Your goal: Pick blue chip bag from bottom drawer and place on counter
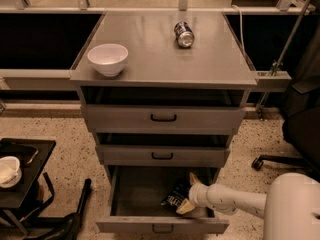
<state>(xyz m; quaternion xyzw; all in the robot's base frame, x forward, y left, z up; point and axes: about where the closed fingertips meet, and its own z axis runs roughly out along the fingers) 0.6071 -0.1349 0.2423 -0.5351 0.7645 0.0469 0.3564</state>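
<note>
I will next move my gripper further over the blue chip bag in the bottom drawer and close it on the bag's middle (177, 195).
The bottom drawer (135, 196) is pulled open at the foot of the grey cabinet. The blue chip bag (176, 195) lies inside it at the right, dark with white lettering. My gripper (189, 193) reaches into the drawer from the right on a white arm. Its pale fingers (186, 207) stand on either side of the bag's right end. The counter (165, 51) is the flat grey top of the cabinet.
A white bowl (107, 59) stands at the counter's front left and a drink can (184, 34) lies at its back right. Two shallower drawers (163, 118) sit above, slightly open. A black side table (22, 174) with a bowl stands at left. An office chair base (280, 161) is at right.
</note>
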